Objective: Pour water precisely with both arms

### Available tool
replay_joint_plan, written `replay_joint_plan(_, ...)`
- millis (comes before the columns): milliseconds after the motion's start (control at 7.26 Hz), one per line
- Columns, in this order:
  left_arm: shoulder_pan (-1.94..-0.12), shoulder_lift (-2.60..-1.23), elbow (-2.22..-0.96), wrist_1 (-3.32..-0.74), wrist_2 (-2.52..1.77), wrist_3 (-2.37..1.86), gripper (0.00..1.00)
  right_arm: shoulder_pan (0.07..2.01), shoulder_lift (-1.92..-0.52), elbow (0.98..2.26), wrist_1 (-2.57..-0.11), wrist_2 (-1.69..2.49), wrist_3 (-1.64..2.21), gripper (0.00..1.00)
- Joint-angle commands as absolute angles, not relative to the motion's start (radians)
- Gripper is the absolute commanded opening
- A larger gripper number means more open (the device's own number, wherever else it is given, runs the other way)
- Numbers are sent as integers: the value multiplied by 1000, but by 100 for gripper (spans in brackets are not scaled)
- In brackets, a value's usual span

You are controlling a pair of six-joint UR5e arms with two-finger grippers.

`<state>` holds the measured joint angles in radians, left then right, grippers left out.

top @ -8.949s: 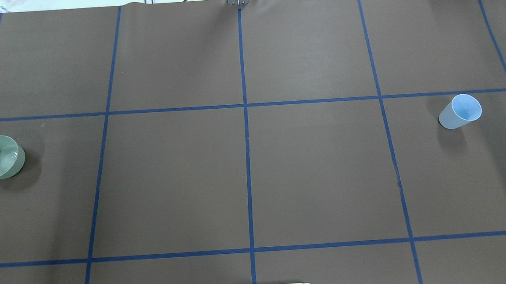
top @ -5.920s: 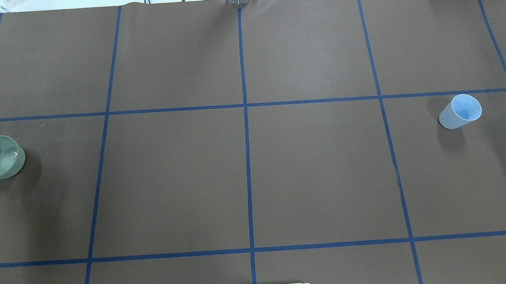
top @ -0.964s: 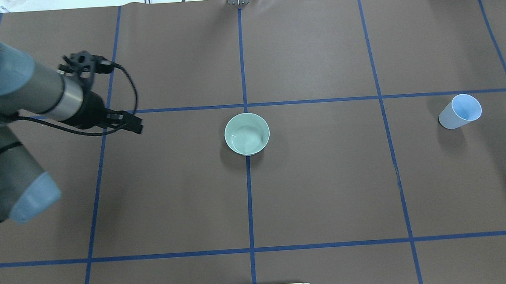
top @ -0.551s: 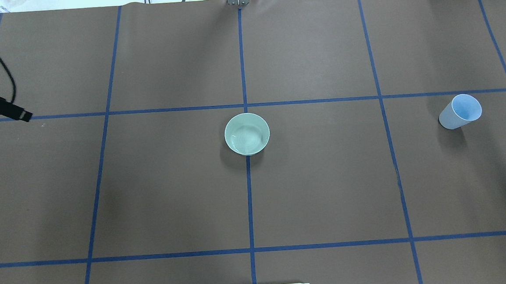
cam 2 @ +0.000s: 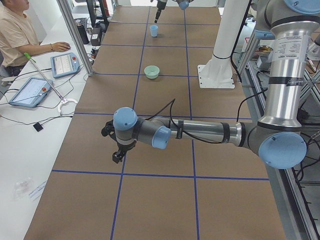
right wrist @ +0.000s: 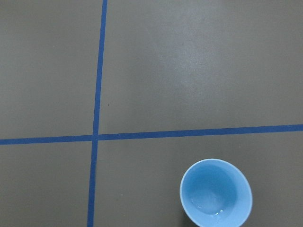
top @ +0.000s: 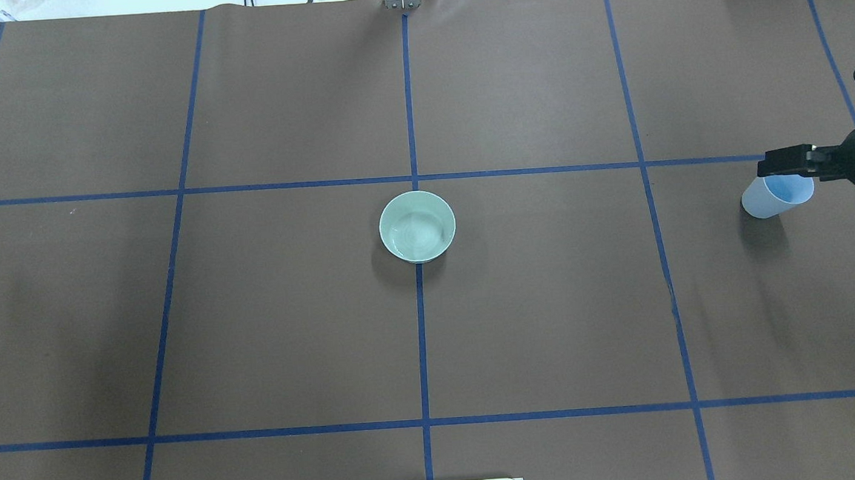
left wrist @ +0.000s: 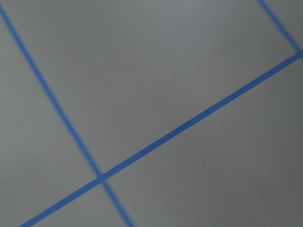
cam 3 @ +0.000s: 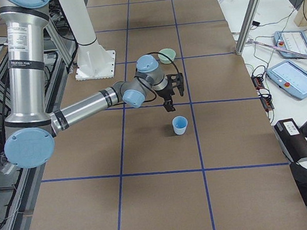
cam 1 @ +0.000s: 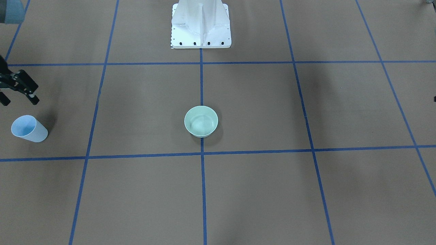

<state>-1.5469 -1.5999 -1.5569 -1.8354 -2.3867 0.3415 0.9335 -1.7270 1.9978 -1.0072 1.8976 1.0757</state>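
My right hand next grips the pale blue cup around the cup's body (cam 1: 39, 132), below its rim, to keep the opening clear for pouring.
A pale blue cup (top: 772, 202) stands upright at the table's right side, also seen as the cup (cam 1: 29, 128) and the cup (right wrist: 216, 193). Water (right wrist: 208, 206) shows as white glints at its bottom. My right gripper (cam 1: 19, 101) hovers open and empty just beside and above the cup; the right gripper (top: 768, 166) overlaps the cup's far rim from overhead. A mint-green bowl (top: 417, 226) sits empty at the table's centre with faint reflections (top: 417, 235) inside. My left gripper (cam 2: 117, 156) hangs over bare table far from both; I cannot tell if it is open.
The white pedestal (cam 1: 201, 25) stands at the robot's side of the table. Blue tape lines (top: 421, 322) divide the brown table cover. A person (cam 2: 17, 32) sits at a side bench with tablets (cam 2: 65, 64) beyond the table's far edge.
The bowl went from the far left to the table's centre. The left arm drew back out of the overhead view. The right gripper came in from the right edge to the cup.
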Motion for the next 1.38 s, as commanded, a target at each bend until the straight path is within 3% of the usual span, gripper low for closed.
replay_joint_plan(0, -1611, -1542, -1526, -1842, -2382, 374, 100, 765, -1782, 2014, -1008, 1626, 1248, 100)
replay_joint_plan(551, -1614, -1526, -1506, -1861, -2385, 385, 100, 511, -1810, 1965, -1015, 1171, 1542, 100)
replay_joint_plan(1239, -1614, -1497, -1503, -1922, -2388, 385, 100, 466, -1748, 1808, -1017, 919, 1698, 99)
